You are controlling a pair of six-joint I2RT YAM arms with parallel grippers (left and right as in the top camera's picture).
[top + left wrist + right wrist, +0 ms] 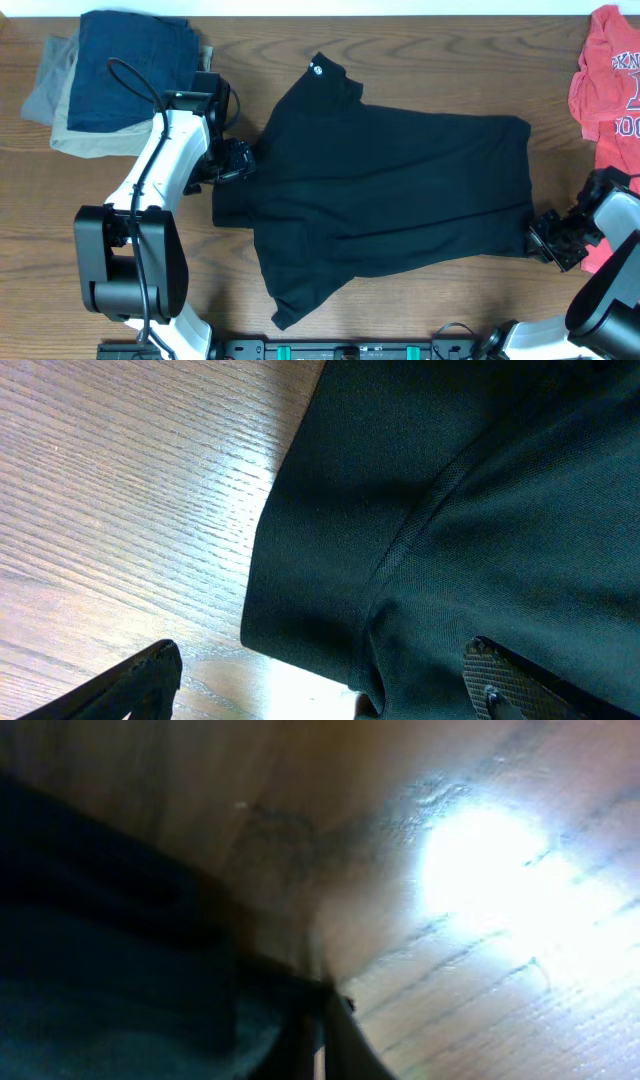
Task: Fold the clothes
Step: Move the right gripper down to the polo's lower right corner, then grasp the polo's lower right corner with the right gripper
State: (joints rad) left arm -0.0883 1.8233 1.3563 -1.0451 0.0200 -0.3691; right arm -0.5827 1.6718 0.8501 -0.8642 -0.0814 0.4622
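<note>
My right fingers meet only the shirt's lower corner edge, so I will open and pinch the fabric farther in before pulling [517,238] the shirt.
The clothes [390,190], a black collared shirt, lie spread across the middle of the wooden table, with a small white logo on the sleeve [316,68] at the top. At the shirt's left edge my left gripper [238,160] stands open. In the left wrist view its jaws [320,690] straddle a folded edge of the black fabric [480,510] without closing on it. My right gripper [548,236] sits at the shirt's lower right corner. The blurred right wrist view shows it [322,1035] shut, with the dark fabric [100,970] running right into the closed jaws.
A folded stack of navy, tan and grey garments [120,75] lies at the back left, behind the left arm. A red t-shirt with lettering [610,80] lies at the right edge, close to the right arm. Bare wood [420,310] shows in front of the shirt.
</note>
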